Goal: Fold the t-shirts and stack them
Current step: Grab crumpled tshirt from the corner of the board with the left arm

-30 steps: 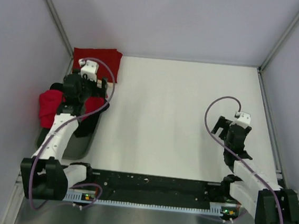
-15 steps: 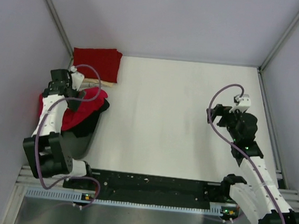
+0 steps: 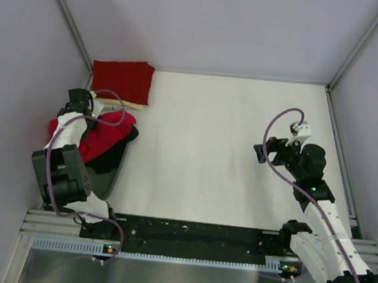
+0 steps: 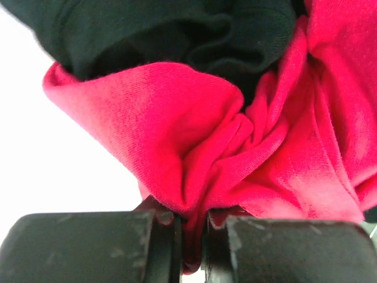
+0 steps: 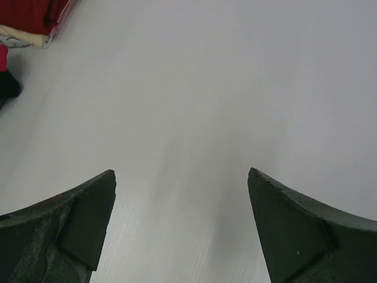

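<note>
My left gripper is pinching a thick bunch of the red t-shirt while the rest spreads over the black cloth, so next I open it and take a thinner bit (image 4: 235,141) of the shirt before lifting it away.
A neatly folded red t-shirt (image 3: 121,80) lies at the table's far left corner, with a cream-coloured t-shirt (image 3: 127,103) showing under its near edge. A crumpled red t-shirt (image 3: 100,141) is heaped on a dark container at the left wall. My left gripper (image 3: 81,104) is over that heap. In the left wrist view it (image 4: 194,239) is shut on a bunched fold of the red t-shirt (image 4: 177,135). My right gripper (image 3: 266,151) hovers over the bare table at the right. It (image 5: 181,177) stands open with nothing between its fingers.
The dark container (image 3: 102,173) sits along the left wall, and black cloth (image 4: 177,29) lies under the red heap. Grey walls close the table on three sides. The folded stack's corner (image 5: 26,17) shows far off in the right wrist view.
My left gripper has swung left over the crumpled heap and shut on the red cloth. The right arm has lifted and reached forward, turning toward the table's middle.
</note>
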Controlling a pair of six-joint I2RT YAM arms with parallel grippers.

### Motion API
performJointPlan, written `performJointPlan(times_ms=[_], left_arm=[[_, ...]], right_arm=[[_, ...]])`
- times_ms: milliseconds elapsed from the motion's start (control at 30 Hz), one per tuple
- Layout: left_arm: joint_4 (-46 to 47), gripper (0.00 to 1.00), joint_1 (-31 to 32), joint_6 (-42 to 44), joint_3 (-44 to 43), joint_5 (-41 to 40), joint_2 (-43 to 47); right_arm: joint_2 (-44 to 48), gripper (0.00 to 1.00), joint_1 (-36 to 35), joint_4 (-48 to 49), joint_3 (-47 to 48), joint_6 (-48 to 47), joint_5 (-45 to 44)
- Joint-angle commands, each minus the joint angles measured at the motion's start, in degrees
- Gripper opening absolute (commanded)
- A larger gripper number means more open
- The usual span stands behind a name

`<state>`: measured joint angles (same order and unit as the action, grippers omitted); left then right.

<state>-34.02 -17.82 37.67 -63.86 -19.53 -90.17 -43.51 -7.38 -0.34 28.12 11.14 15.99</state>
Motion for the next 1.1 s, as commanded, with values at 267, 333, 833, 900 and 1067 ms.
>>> performJointPlan(times_ms=[267, 333, 833, 900, 1067], left_arm=[[-5.87, 0.00, -0.28, 0.92, -10.22, 5.72, 19.41], [-6.67, 0.01, -0.19, 1.53, -11.81, 7.22, 19.68], [-7.99, 0.00, 0.25, 3.55, -1.18, 8.90, 14.59], [-6.94, 0.00, 0.25, 3.55, -0.83, 9.33, 15.55], [-9.47, 0.12, 0.33, 7.23, -1.71, 16.77, 18.63]], right_arm=[[0.79, 0.91, 0.08, -1.15, 1.41, 0.47, 1.85], [1.05, 0.91, -0.01, -1.07, 1.41, 0.29, 2.03], [0.97, 0.92, -0.01, -0.10, 0.88, -0.06, 2.91], [0.88, 0.92, -0.01, -0.01, 0.88, 0.03, 2.91], [1.32, 0.92, -0.01, -0.36, 0.97, 0.03, 2.91]])
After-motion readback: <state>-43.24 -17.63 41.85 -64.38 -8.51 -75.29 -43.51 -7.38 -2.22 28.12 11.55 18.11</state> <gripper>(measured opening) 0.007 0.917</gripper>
